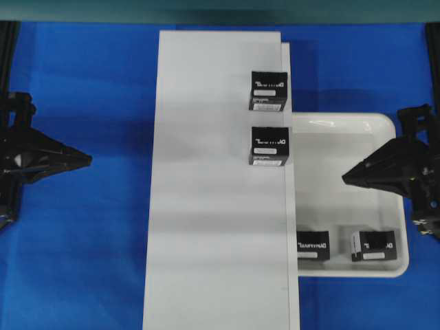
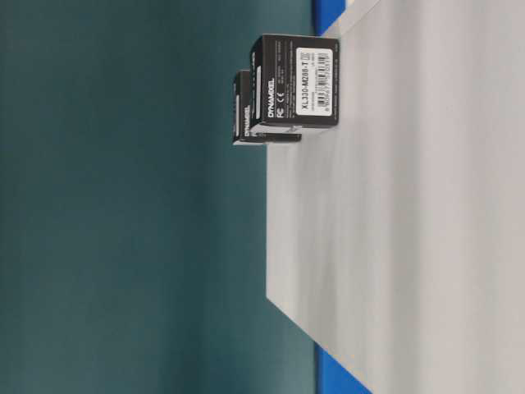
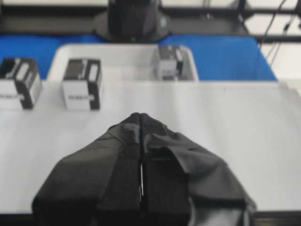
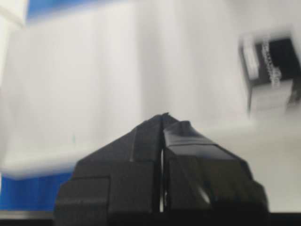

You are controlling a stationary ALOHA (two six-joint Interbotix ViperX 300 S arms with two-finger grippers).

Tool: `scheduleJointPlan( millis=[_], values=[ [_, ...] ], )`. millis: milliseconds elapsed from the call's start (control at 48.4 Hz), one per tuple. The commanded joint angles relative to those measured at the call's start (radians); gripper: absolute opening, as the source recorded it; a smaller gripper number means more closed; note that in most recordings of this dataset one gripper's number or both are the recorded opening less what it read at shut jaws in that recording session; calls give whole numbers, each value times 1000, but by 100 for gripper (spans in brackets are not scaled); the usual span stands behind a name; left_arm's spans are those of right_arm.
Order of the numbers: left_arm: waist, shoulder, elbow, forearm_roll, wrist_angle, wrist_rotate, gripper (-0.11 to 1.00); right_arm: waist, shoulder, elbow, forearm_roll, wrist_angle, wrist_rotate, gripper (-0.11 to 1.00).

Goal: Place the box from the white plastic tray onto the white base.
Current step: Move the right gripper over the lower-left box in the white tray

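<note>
The box with white lettering is against the white base. My right gripper needs to go to it and close on that box's left and right sides (image 1: 313, 245).
The white plastic tray (image 1: 344, 130) lies on the right and holds two black boxes at its near end. The box (image 1: 313, 245) with white lettering sits against the white base (image 1: 213, 206); the other (image 1: 373, 245) shows a white side panel. Two more like boxes (image 1: 268, 90) (image 1: 269, 146) stand on the base's right edge. My right gripper (image 1: 345, 178) hovers over the tray's middle, shut and empty, its tip (image 4: 163, 117) facing the base. My left gripper (image 1: 88, 160) is shut and empty left of the base, its tip (image 3: 140, 115) pointing across it.
Blue cloth (image 1: 89, 261) covers the table around the base and tray. The table-level view shows the two boxes (image 2: 295, 82) on the base (image 2: 410, 230). The right arm's base (image 3: 134, 21) stands behind the tray (image 3: 122, 54).
</note>
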Motion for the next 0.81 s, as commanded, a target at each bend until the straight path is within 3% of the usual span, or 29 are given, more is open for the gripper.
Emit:
scheduleJointPlan(
  millis=[0,310,784],
  values=[
    [2,9,-31,3,17,-2,-7,21,64,-58,3,120,2,-5],
    [2,14,-44,3,34,-2,-7,103,256,-129,-3,267,2,-5],
    [2,15,-46,3,35,-2,-7,147,379,-198,-3,362,0,-4]
  ],
)
